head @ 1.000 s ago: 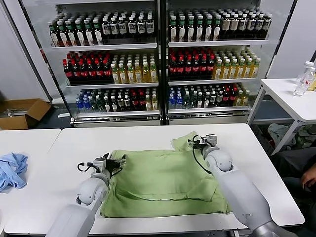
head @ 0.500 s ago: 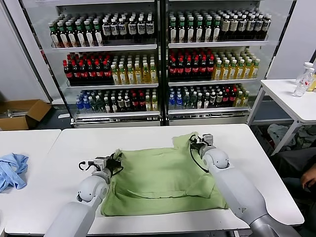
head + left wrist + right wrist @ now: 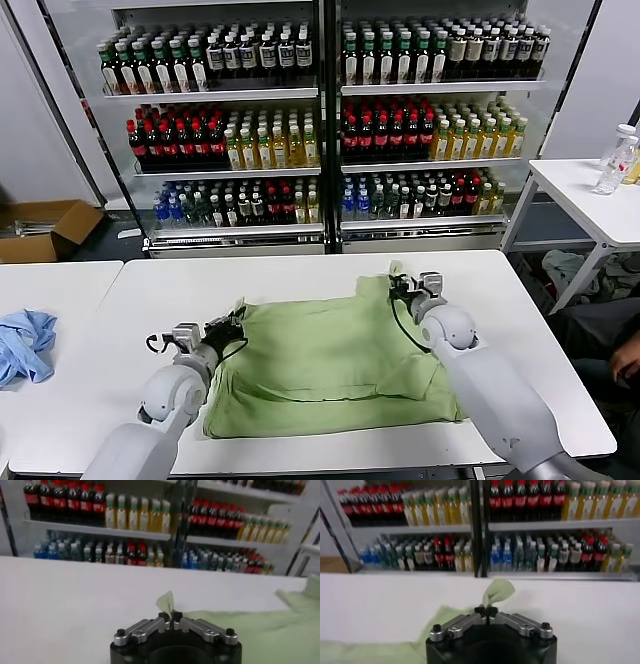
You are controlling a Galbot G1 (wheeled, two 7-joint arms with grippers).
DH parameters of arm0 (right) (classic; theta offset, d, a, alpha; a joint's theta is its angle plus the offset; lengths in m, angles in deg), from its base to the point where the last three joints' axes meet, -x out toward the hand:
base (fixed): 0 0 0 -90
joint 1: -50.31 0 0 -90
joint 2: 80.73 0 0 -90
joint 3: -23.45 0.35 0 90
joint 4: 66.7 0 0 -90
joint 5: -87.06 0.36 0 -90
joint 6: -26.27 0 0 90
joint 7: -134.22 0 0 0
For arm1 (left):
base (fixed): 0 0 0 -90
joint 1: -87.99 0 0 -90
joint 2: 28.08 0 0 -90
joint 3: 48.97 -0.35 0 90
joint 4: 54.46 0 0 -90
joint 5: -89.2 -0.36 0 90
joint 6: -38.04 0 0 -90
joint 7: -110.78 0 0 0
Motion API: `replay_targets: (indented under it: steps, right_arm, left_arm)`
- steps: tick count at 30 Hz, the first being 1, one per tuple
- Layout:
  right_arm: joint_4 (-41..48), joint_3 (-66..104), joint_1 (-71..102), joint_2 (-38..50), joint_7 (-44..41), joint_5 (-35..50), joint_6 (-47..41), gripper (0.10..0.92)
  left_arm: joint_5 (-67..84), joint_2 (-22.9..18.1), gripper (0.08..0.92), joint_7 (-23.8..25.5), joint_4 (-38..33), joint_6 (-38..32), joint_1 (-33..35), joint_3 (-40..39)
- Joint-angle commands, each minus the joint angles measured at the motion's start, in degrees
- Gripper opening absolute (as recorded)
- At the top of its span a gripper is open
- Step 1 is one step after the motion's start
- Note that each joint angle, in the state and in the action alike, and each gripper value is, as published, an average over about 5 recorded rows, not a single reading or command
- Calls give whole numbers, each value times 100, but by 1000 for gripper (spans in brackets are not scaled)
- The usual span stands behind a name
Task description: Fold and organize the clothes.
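Observation:
My left gripper will let go of the light green T-shirt's far corner at the T-shirt's side edge (image 3: 227, 367), beside the T-shirt's near fold.
The light green T-shirt (image 3: 325, 365) lies partly folded on the white table (image 3: 300, 275). My left gripper (image 3: 232, 322) is shut on the shirt's far left corner; a small tuft of green fabric (image 3: 166, 601) sticks up between its jaws in the left wrist view. My right gripper (image 3: 398, 283) is shut on the shirt's far right corner; a fold of green fabric (image 3: 497, 590) stands above its jaws in the right wrist view. Both corners are held just above the table. No print patch shows.
A light blue garment (image 3: 25, 343) lies on the adjoining table at the left. Shelves of bottles (image 3: 320, 120) stand behind the table. A cardboard box (image 3: 45, 228) sits on the floor at the left. A small white table (image 3: 590, 195) with a bottle stands at the right.
Both grippers have moved outward and a little toward me with the corners, stretching the shirt's far edge straighter; the right corner has been lifted higher.

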Motion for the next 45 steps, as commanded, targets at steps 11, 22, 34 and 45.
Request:
replay_targets:
  steps: [11,22,34,45]
  right_arm:
    - [-3557,1950,3266,817,232,107,37,106]
    - [-3939,2499,5061,322,406,-663,-132,106]
    - [-3946,2324,5046,141,386,-1178,-209,353]
    - [-4093,2348,5250,148,347,-1322,-161,674]
  left_arm:
    - [491,412,87,135,-2513,109,2077,918]
    - [-154,522,87,203,-2502,253,2590,689]
    - [-1542,-22,288,-485,-2363,-193,2746,599]
    - [-2388,-900,600,-1097,-1659,110,2793,362]
